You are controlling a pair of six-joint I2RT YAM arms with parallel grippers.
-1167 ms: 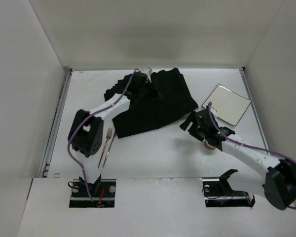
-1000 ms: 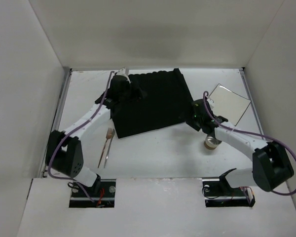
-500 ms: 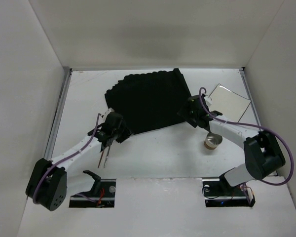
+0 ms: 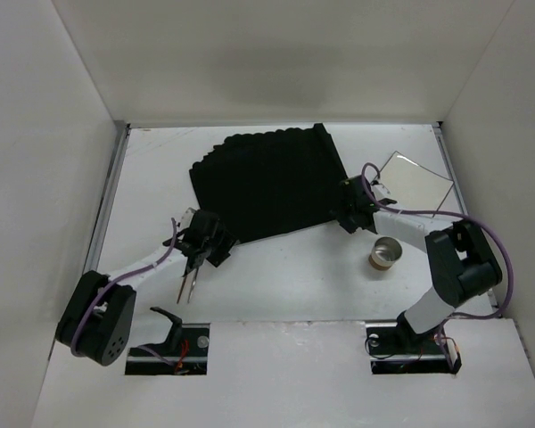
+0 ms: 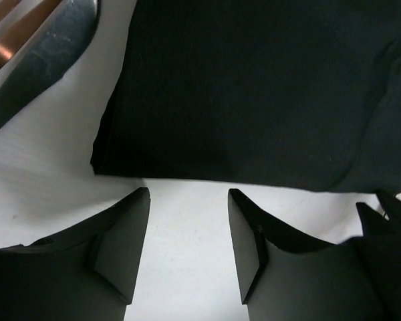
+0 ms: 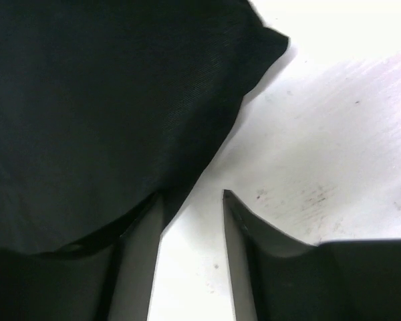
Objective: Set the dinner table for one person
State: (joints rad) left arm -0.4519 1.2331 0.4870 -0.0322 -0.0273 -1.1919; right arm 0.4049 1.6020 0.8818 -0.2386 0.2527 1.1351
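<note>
The placemat is crooked and its near edge is beyond my left gripper's fingers, so my left gripper needs to pinch the placemat's corner [image 5: 102, 163] by the knife before straightening the placemat.
On the white dinner table [image 4: 285, 281] lies a black placemat [image 4: 267, 183], spread nearly flat and turned a little. My left gripper [image 4: 209, 239] hovers at its near-left corner, open, with only bare table between the fingers [image 5: 187, 194]. At the mat's near-right corner my right gripper [image 4: 343, 212] is also open [image 6: 190, 195]; the mat's edge [image 6: 187, 174] touches its left finger and nothing sits in the gap. A fork and knife [image 4: 189, 278] lie just below the left gripper. A brown cup [image 4: 383, 255] and a square plate [image 4: 416, 185] stand to the right.
White walls [image 4: 98, 223] close in the table on the left, back and right. In the left wrist view, the cutlery [image 5: 33, 40] shows at the upper left, close to the mat's corner [image 5: 107, 160].
The mat still lies spread out. My left arm drew back from the mat's far edge to its near-left corner. The right gripper moved to the near-right corner and its jaws narrowed.
</note>
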